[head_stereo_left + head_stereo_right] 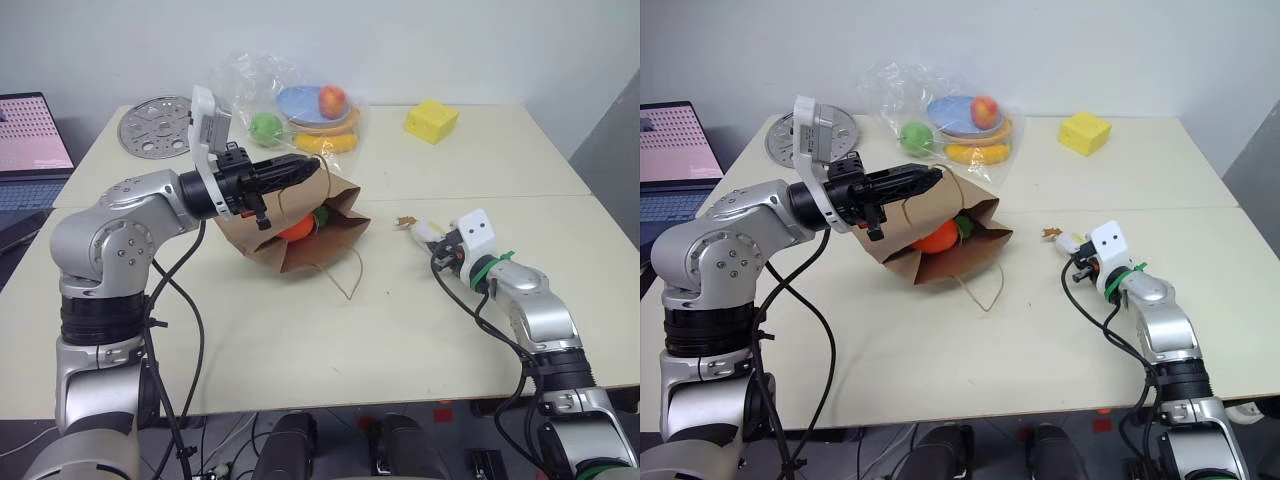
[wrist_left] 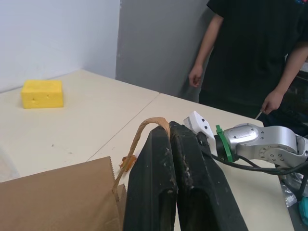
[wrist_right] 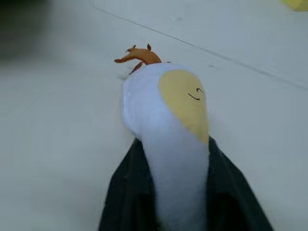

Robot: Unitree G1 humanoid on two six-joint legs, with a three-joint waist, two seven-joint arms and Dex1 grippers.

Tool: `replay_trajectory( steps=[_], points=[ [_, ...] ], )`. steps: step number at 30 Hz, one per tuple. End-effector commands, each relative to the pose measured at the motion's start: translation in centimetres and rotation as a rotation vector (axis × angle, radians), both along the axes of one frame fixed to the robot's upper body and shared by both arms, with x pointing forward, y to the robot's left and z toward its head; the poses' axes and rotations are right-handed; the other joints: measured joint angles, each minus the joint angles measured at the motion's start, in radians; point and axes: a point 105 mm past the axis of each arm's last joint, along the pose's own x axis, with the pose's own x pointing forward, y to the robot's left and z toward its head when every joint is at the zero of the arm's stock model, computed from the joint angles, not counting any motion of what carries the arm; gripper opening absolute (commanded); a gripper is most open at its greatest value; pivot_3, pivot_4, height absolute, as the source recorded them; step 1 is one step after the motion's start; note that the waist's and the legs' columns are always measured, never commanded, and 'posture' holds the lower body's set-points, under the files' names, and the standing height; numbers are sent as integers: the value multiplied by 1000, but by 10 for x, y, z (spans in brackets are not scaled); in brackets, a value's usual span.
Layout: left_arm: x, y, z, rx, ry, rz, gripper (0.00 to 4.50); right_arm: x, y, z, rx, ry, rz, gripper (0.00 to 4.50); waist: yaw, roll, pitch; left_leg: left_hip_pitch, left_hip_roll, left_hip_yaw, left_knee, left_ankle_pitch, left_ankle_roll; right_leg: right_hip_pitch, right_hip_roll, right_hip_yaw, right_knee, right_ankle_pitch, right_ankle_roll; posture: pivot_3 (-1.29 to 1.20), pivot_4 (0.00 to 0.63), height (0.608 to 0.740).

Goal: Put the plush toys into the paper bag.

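I should release the white egg-shaped plush toy from my right gripper inside the paper bag (image 1: 312,241), against the orange carrot plush toy. The egg-shaped toy now rests on the table.
The brown paper bag (image 1: 300,240) lies tipped on the table with its mouth facing me. My left gripper (image 1: 305,170) is shut on the bag's twine handle (image 2: 153,122) and holds the bag's upper edge up. Inside the mouth sits the orange carrot plush toy (image 1: 296,231), its green end beside it. At the right, the white egg-shaped plush toy (image 3: 168,115) with a yellow patch rests on the table (image 1: 420,330). My right gripper (image 1: 437,240) is shut on it, its black fingers (image 3: 122,192) pressing both sides.
A clear plastic bag (image 1: 300,105) of plastic fruit and plates stands behind the paper bag. A yellow cheese-like block (image 1: 431,120) is at the back right, a round metal disc (image 1: 155,125) and a laptop (image 1: 30,140) at the back left. A person (image 2: 250,53) stands beyond the table.
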Motion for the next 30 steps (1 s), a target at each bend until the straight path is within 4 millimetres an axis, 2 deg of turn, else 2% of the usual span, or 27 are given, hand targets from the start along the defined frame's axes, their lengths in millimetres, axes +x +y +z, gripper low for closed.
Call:
replay_trajectory(
  steps=[1,6,12,19,21,26,30],
  points=[
    [-4,5,12,-10,-44,9,0,-13,21,50,62,-85,212,56,0,0,0,0,0,0,0,0,0,0,0,0,0,0,0,0,150,740],
    [3,8,14,-6,-70,45,0,-50,54,72,42,-55,517,48,1,0,0,0,0,-1,0,0,0,0,0,-1,0,0,0,0,150,740],
    [1,4,14,2,-80,16,0,-65,96,76,43,-63,656,48,1,0,0,0,0,-1,0,0,0,1,0,-1,0,0,0,0,150,740],
    [-1,-1,14,8,-79,-12,0,-34,154,72,7,-150,624,48,-2,0,0,0,0,-1,0,1,-1,0,0,-1,0,0,0,0,150,740],
    [-3,-2,15,9,-77,-20,0,-26,164,74,-12,-178,613,48,0,0,0,0,0,-1,0,1,-1,0,0,-1,0,0,0,0,150,740],
    [-6,-1,14,13,-77,-22,0,-14,182,59,-122,-189,625,48,3,0,0,0,0,-1,0,0,-1,0,0,-1,0,0,0,0,150,740],
    [-8,0,12,14,-71,-26,0,-9,197,61,-116,-234,644,48,0,0,0,0,0,-1,0,0,-1,-1,0,-1,0,0,0,0,150,740]
  ],
)
